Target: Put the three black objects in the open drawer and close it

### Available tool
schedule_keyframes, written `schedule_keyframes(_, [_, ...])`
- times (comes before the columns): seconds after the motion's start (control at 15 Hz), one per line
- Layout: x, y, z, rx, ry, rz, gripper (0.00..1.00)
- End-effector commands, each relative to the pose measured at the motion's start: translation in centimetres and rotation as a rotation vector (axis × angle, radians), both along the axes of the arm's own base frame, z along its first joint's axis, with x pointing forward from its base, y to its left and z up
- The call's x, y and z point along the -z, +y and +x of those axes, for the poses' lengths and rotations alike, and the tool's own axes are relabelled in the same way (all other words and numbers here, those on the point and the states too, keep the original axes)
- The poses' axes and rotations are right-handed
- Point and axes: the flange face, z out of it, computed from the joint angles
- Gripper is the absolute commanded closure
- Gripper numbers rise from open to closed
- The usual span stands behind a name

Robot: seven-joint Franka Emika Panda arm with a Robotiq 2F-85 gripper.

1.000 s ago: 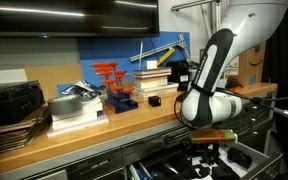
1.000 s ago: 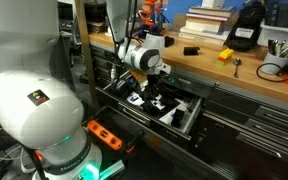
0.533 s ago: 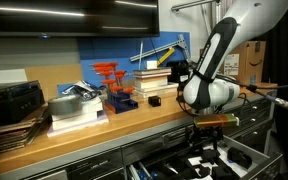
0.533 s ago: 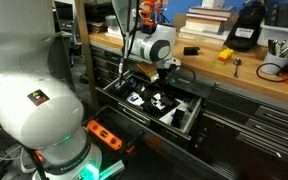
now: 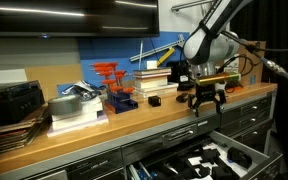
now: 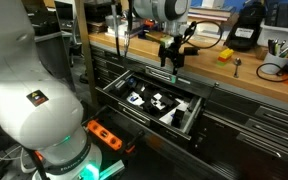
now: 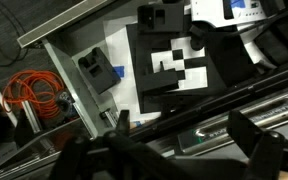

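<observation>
Next, I grip the top of the black object (image 5: 182, 96) on the wooden counter, nearer the cardboard box.
The open drawer (image 6: 189, 122) below the wooden counter holds black objects on white sheets (image 6: 154, 101); it also shows in an exterior view (image 5: 206, 160). In the wrist view a large black object (image 7: 169, 65) and a small black item with a blue face (image 7: 97, 70) lie inside the drawer. A small black object (image 5: 154, 100) sits on the counter top, also seen in an exterior view (image 6: 191, 50). My gripper (image 5: 206, 100) (image 6: 174, 62) hangs open and empty at counter height above the drawer. In the wrist view its fingers (image 7: 184, 140) are spread wide with nothing between them.
The counter carries stacked books (image 5: 74, 110), an orange and blue rack (image 5: 116, 88), a cardboard box (image 5: 252, 65) and a black device (image 6: 246, 30). An orange cable (image 7: 29, 90) lies on the floor beside the cabinet. More drawers, all closed, flank the open one (image 6: 254, 120).
My gripper has risen out of the open drawer to counter height, open and empty throughout. The objects in the drawer have not moved.
</observation>
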Motion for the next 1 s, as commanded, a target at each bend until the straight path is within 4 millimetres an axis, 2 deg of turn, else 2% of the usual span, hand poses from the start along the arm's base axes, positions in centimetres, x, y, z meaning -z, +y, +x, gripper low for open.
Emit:
schedule_keyframes(0.0, [-6.6,0.7,0.6,-0.051,-0.009,-0.008,0.0])
schedule_keyframes(0.13, [-8.9,0.6,1.8,-0.049,-0.038,-0.031,0.0])
schedule_keyframes(0.33, [-10.2,-0.5,4.0,-0.032,-0.106,-0.067,0.0])
schedule_keyframes(0.6, [-9.5,-3.1,6.5,0.025,-0.182,-0.084,0.0])
schedule_keyframes(0.8, [-7.8,-5.2,8.8,0.112,-0.196,-0.072,0.0])
schedule_keyframes(0.93, [-7.0,-5.9,10.4,0.155,-0.207,-0.085,0.0])
